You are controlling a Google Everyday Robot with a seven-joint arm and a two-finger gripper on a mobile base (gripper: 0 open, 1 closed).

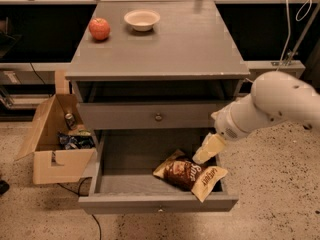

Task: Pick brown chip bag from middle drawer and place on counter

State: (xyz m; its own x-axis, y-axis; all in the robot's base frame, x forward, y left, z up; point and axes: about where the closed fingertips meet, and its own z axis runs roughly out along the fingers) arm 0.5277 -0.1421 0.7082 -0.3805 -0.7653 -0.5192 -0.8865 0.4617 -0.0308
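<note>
Next, the robot's gripper needs to move down to the middle of the brown chip bag's back edge (193,166), between its two tan ends, and close there.
The brown chip bag (188,174) lies crinkled on the bottom of the open middle drawer (157,202), at its front right, with a tan end pointing right. My gripper (207,149), pale cream at the end of the white arm (270,106), hangs inside the drawer's right side, just above the bag's upper right edge. The grey counter (165,46) is the cabinet top above.
A red apple (99,28) and a white bowl (142,19) sit at the back of the counter. A shut drawer front with a brass knob (158,117) is above the open drawer. An open cardboard box (52,144) with packets stands on the floor to the left.
</note>
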